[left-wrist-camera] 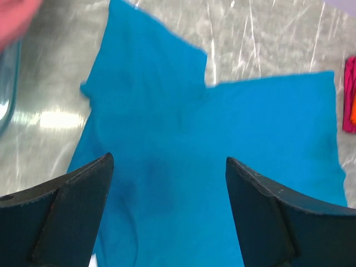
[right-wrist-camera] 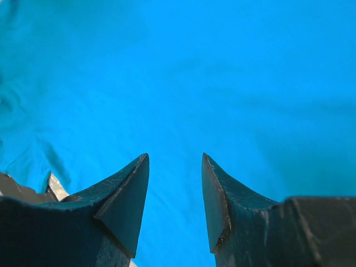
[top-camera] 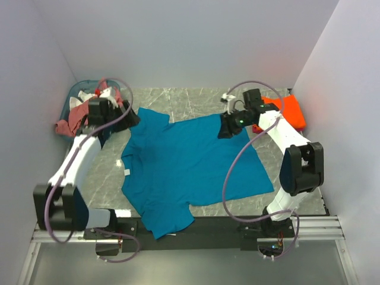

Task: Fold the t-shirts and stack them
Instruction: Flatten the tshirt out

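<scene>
I need to close my left gripper on the far sleeve of the teal-blue t-shirt, taking it at the sleeve's corner [top-camera: 141, 108] [left-wrist-camera: 114, 3] that is nearest to the basket.
A teal-blue t-shirt [top-camera: 190, 166] lies spread flat on the marble table, collar to the left with a small white tag [top-camera: 126, 172]. My left gripper [top-camera: 127, 116] hovers over its far-left sleeve, jaws wide open with only cloth [left-wrist-camera: 183, 144] below them. Over the shirt's far-right corner my right gripper [top-camera: 228, 126] stands open, nothing between its fingers [right-wrist-camera: 125, 194], blue fabric [right-wrist-camera: 183, 83] filling that view. A folded orange t-shirt [top-camera: 289, 111] rests at the far right. Salmon-pink cloth [top-camera: 72, 122] hangs over the basket rim.
A teal plastic basket [top-camera: 77, 92] holding mixed clothes stands at the far left corner. White walls close in on the left, back and right. Bare marble [top-camera: 178, 101] shows behind the shirt. The orange and pink edge [left-wrist-camera: 350, 103] shows at the right of the left wrist view.
</scene>
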